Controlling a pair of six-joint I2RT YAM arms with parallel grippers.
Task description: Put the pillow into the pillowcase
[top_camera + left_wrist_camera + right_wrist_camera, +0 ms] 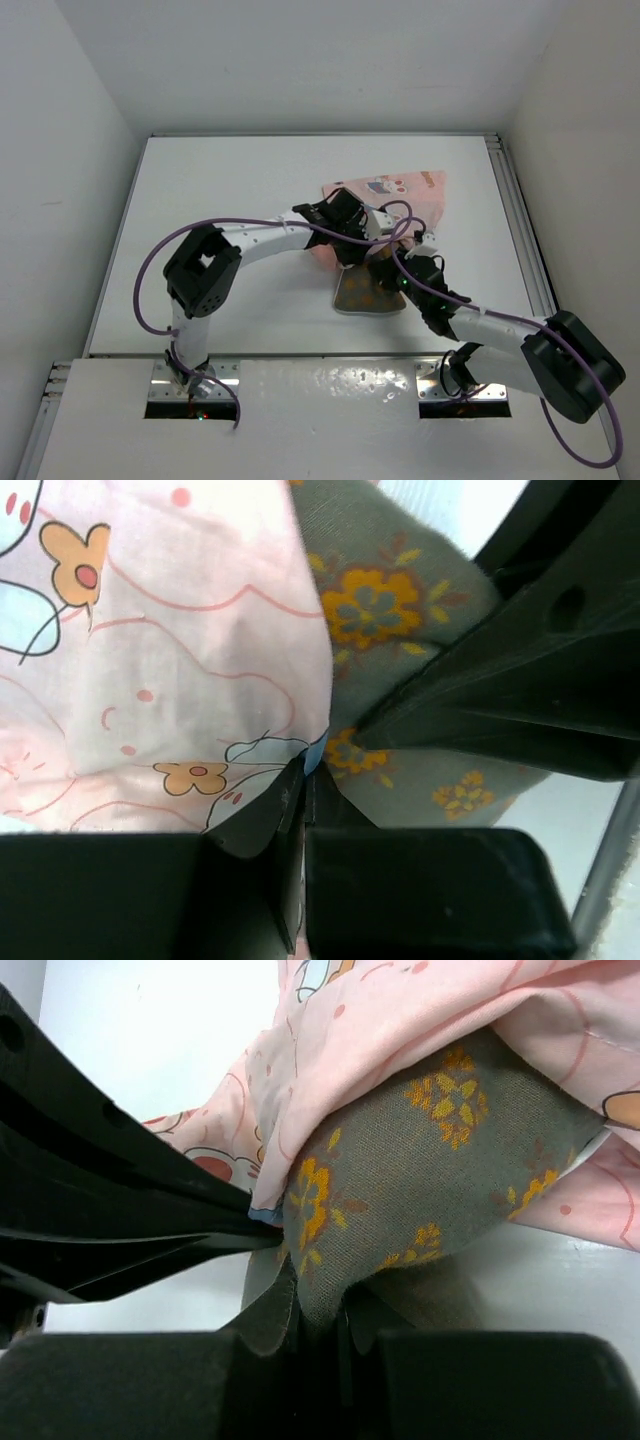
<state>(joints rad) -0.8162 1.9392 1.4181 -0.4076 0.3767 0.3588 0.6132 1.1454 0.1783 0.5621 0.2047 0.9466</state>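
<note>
Next, my right gripper lets go of the pillow and takes that loose edge (612, 1232), as the pillowcase's open edge lies loose on the side away from my left gripper.
The pillow (362, 290) is olive-brown with orange flowers; its near end lies on the table and its far end is under the pillowcase (400, 190), pink with cartoon prints. My left gripper (352, 250) is shut on the pillowcase's open edge; in the left wrist view that gripper (305, 780) pinches pink cloth (180, 660) beside the pillow (400, 610). My right gripper (398, 268) is shut on the pillow; in the right wrist view that gripper (320, 1300) pinches a fold of the olive fabric (420, 1180), with the pillowcase (400, 1020) draped over it.
The white table (220, 190) is walled at the back and sides, with a rail (520, 220) along its right edge. The two arms meet close together over the pillow; the left gripper's black body fills the left of the right wrist view (90, 1190).
</note>
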